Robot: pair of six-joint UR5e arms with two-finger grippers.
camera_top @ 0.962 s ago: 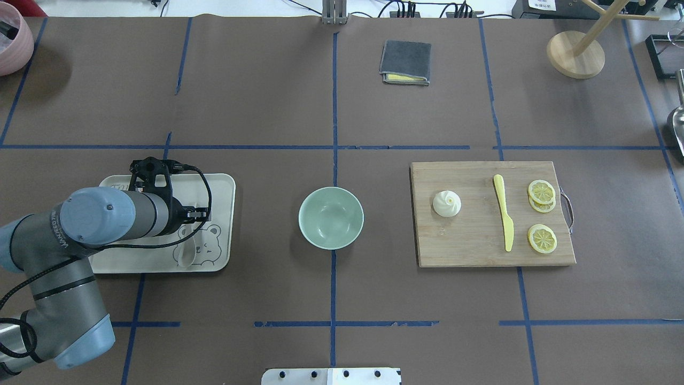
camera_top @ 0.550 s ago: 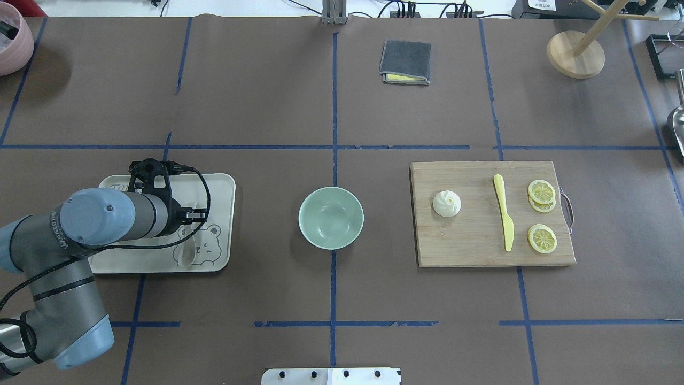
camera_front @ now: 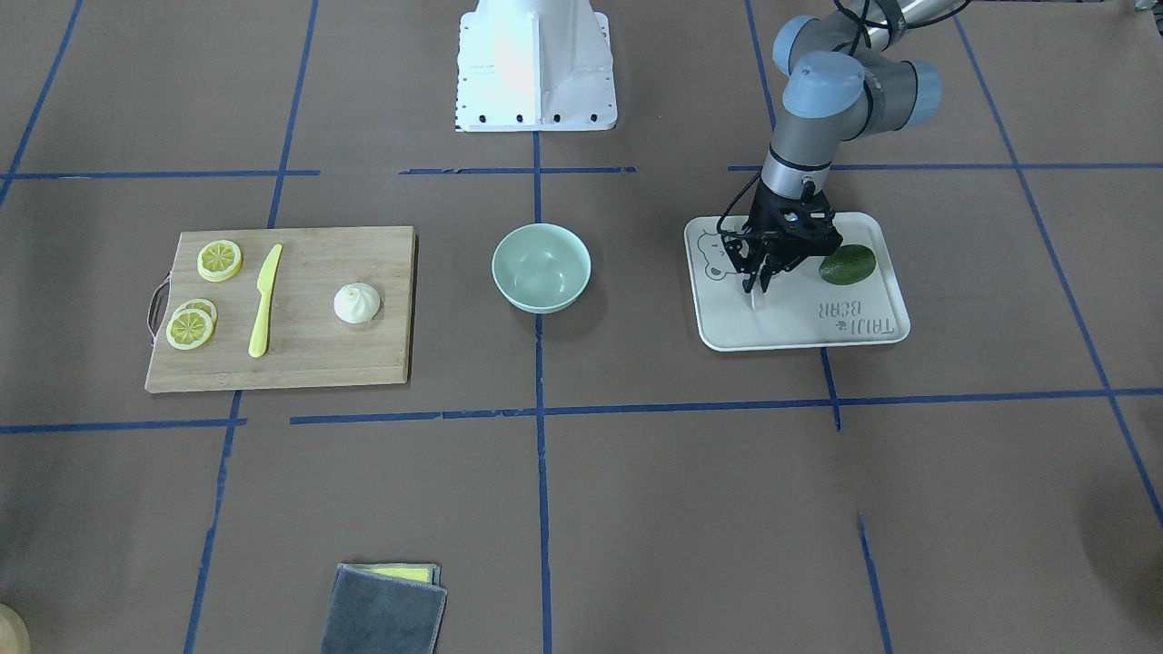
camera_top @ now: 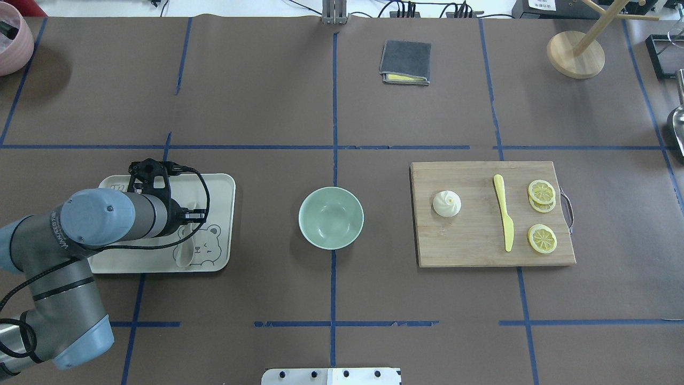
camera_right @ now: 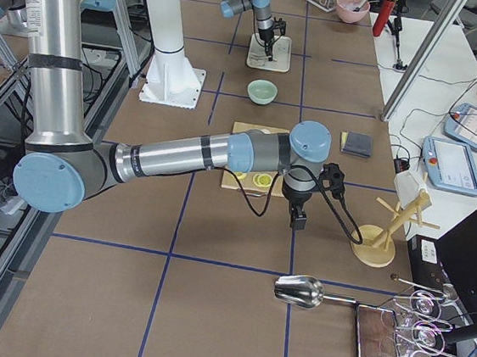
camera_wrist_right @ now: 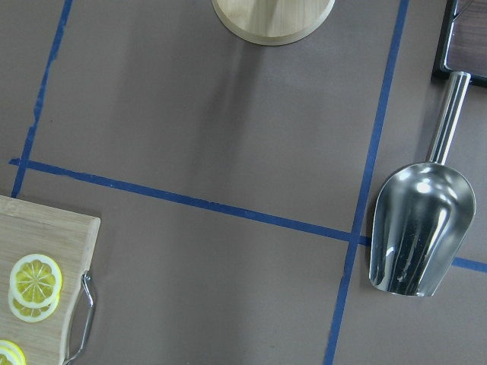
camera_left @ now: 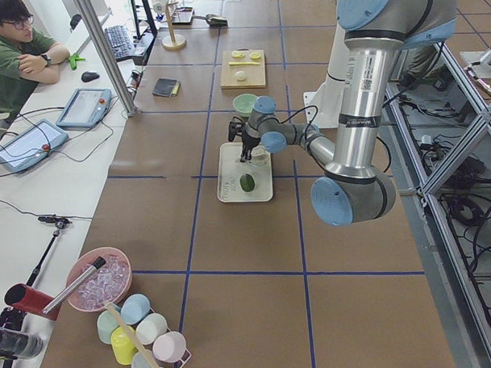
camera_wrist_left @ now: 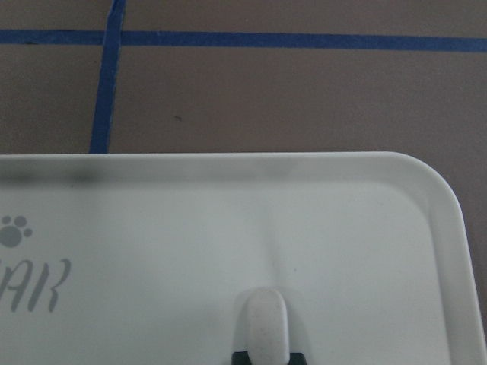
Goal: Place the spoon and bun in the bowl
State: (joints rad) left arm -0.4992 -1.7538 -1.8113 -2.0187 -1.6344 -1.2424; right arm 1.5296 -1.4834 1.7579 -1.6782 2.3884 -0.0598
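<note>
I should let go of the spoon with my left gripper inside the mint-green bowl (camera_front: 567, 283), with the spoon's handle over the bowl's rim facing the tray.
The pale spoon (camera_top: 185, 252) lies on the white bear tray (camera_top: 220, 184) at the left, with its scoop toward the robot. My left gripper (camera_front: 760, 283) is down on the tray and shut on the spoon's handle (camera_wrist_left: 265, 323), whose end sticks out past the fingertips. The mint-green bowl (camera_top: 331, 217) stands empty at the table's centre. The white bun (camera_top: 447, 203) sits on the wooden cutting board (camera_top: 470, 248) at the right. My right gripper (camera_right: 296, 221) hovers beyond the board's right end; it shows only in the exterior right view, so I cannot tell its state.
A yellow knife (camera_top: 504, 219) and lemon slices (camera_top: 542, 191) lie on the board. A dark green fruit (camera_front: 847, 263) lies on the tray. A grey cloth (camera_top: 405, 62), a wooden stand (camera_top: 575, 53) and a metal scoop (camera_wrist_right: 418, 228) lie toward the far and right edges.
The left arm has shifted only very slightly. The spoon, bun and bowl stay where they were.
</note>
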